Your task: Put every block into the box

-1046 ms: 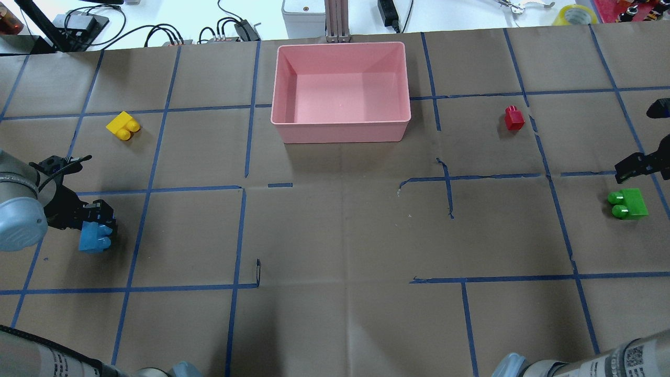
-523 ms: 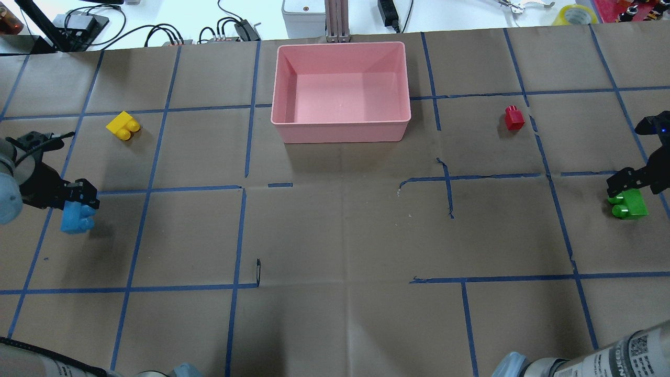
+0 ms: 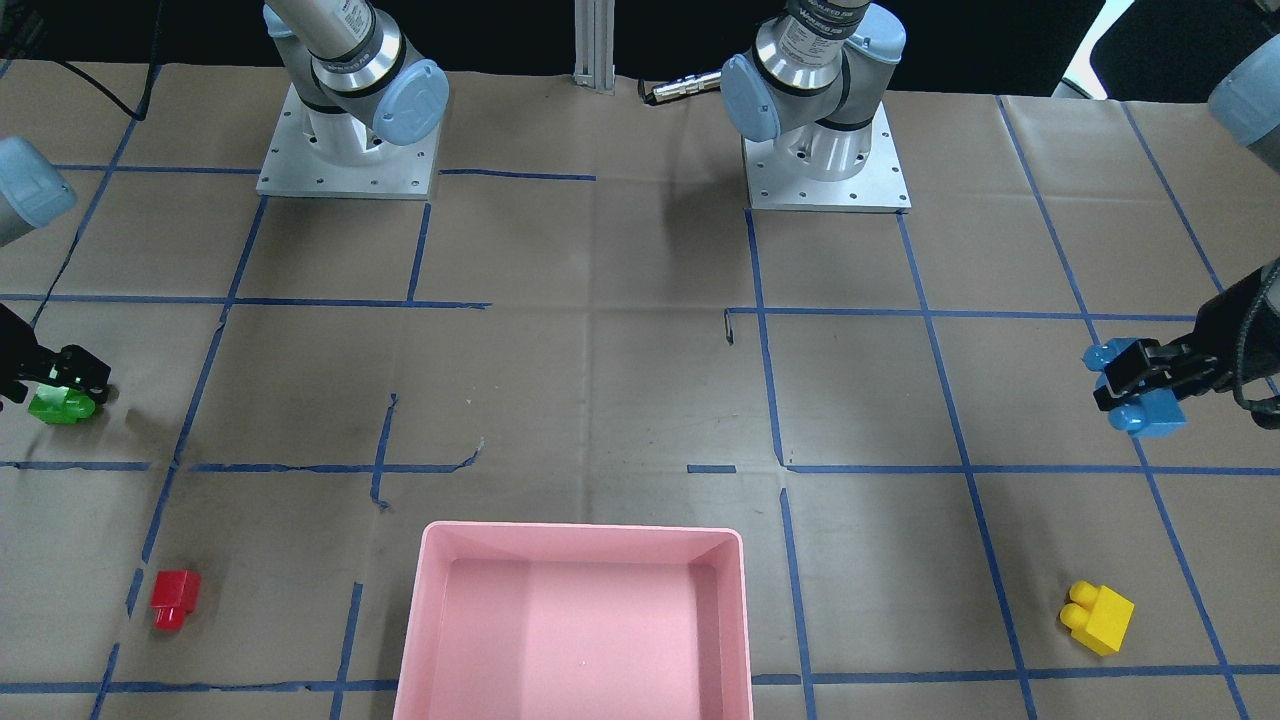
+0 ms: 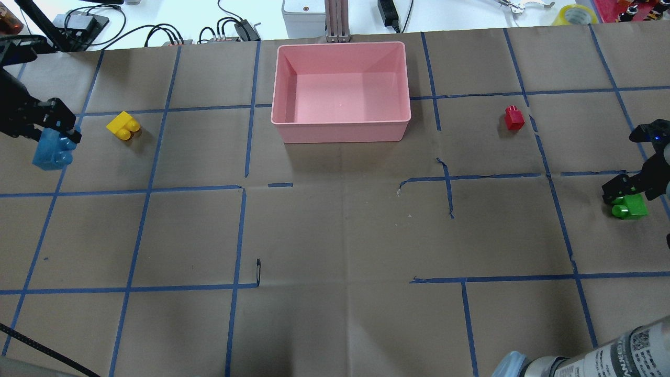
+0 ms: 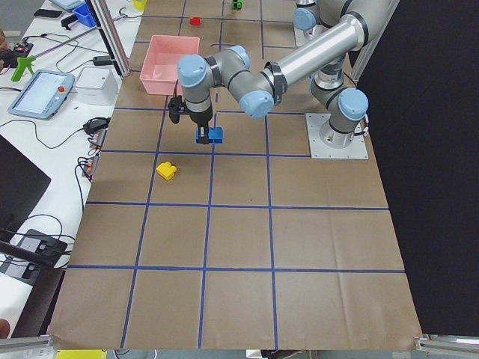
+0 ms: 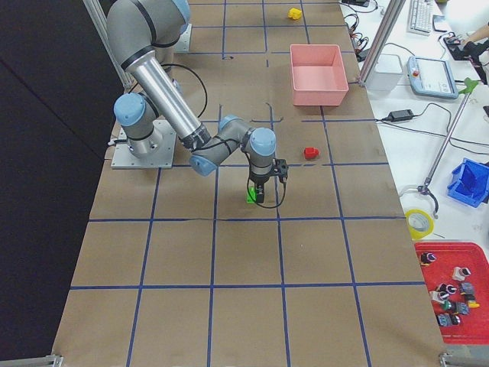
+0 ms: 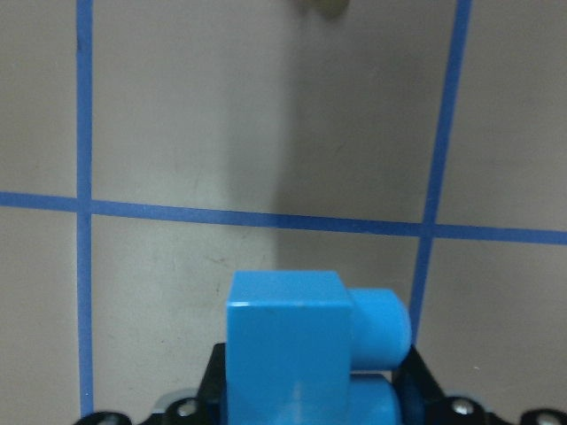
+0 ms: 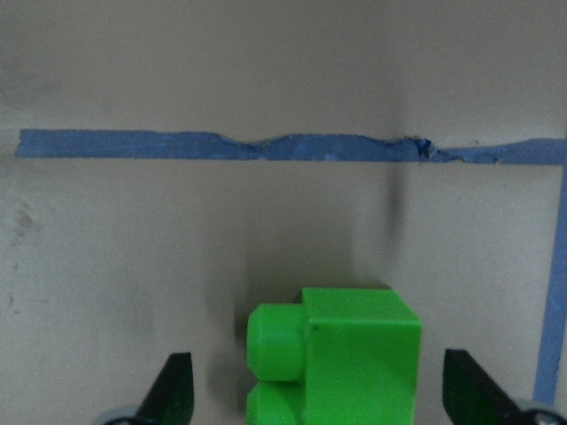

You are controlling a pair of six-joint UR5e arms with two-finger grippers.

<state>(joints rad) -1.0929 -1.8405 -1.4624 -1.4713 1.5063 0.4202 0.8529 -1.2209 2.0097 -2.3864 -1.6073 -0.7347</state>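
Note:
I should use my left gripper to set the light blue brick, still held above the table, free in the pink box, letting go of it on the yellow brick's side (image 3: 645,691).
My left gripper (image 4: 58,132) is shut on the light blue brick (image 4: 51,152) and holds it above the table, left of the yellow brick (image 4: 123,126). The blue brick fills the bottom of the left wrist view (image 7: 288,345). My right gripper (image 4: 624,192) is open, with one finger on each side of the green brick (image 4: 632,206), which lies on the table (image 8: 350,354). The red brick (image 4: 514,118) lies alone right of the pink box (image 4: 340,132), which holds no bricks.
The table is covered in brown paper with blue tape lines. Both arm bases (image 3: 826,150) stand at the robot's edge. Cables and a grey device (image 4: 303,15) lie beyond the far edge behind the box.
My left gripper has carried the blue brick toward the far side, to beside the yellow brick. My right gripper has come down over the green brick.

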